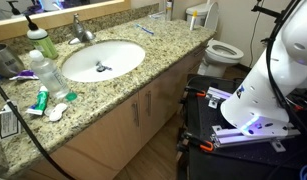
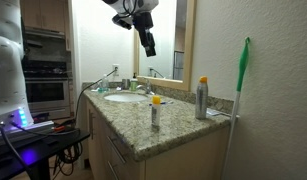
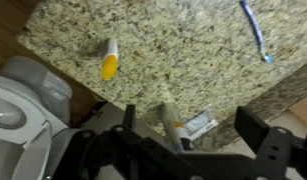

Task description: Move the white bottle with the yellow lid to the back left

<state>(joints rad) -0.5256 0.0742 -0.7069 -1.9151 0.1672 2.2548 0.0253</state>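
Next, my gripper should go down to the yellow lid (image 1: 192, 13) (image 3: 110, 68) of the white bottle near the granite counter's front edge and close there.
The white bottle with the yellow lid (image 2: 156, 112) stands upright near the front edge of the granite counter (image 2: 178, 128). In the wrist view it shows from above (image 3: 110, 60), up and to the left of the jaws. My gripper (image 2: 149, 48) hangs high above the counter, well clear of the bottle. In the wrist view the gripper (image 3: 193, 128) is open and empty, its fingers wide apart.
A taller grey can with an orange lid (image 2: 202, 98) stands by the wall, beside a small packet (image 3: 198, 122). A blue toothbrush (image 3: 255, 30) lies on the counter. The sink (image 1: 103, 60), a clear bottle (image 1: 45, 68) and a green-liquid bottle (image 1: 40, 42) are further along. A toilet (image 1: 223, 50) stands past the counter's end.
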